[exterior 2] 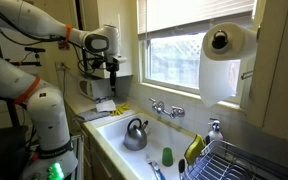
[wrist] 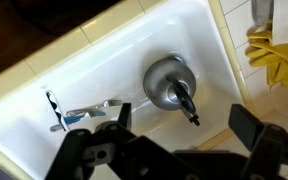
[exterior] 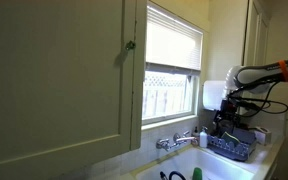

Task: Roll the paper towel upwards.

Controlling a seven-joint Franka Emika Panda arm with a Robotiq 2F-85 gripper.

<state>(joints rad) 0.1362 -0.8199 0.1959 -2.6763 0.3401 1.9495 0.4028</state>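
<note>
The robot's gripper needs to next close on the way up to the paper towel's upper edge [exterior: 216, 83] beside the window.
The paper towel roll [exterior 2: 227, 42] hangs on a holder under the cabinet at the right of the window, with a white sheet [exterior 2: 219, 82] hanging down from it. My gripper [exterior 2: 111, 70] is far from it, at the other end of the sink, high above the counter. It also shows in an exterior view [exterior: 224, 117]. In the wrist view the gripper [wrist: 184, 125] is open and empty, with its fingers spread above the sink. The paper towel does not show in the wrist view.
A metal kettle [exterior 2: 135, 133] [wrist: 169, 82] sits in the white sink [exterior 2: 174, 140]. A faucet [exterior 2: 164, 108] stands below the window. Yellow gloves [exterior 2: 119, 110] [wrist: 274, 55] lie on the counter. A dish rack [exterior 2: 246, 162] is at the near right. A brush [wrist: 79, 115] lies in the sink.
</note>
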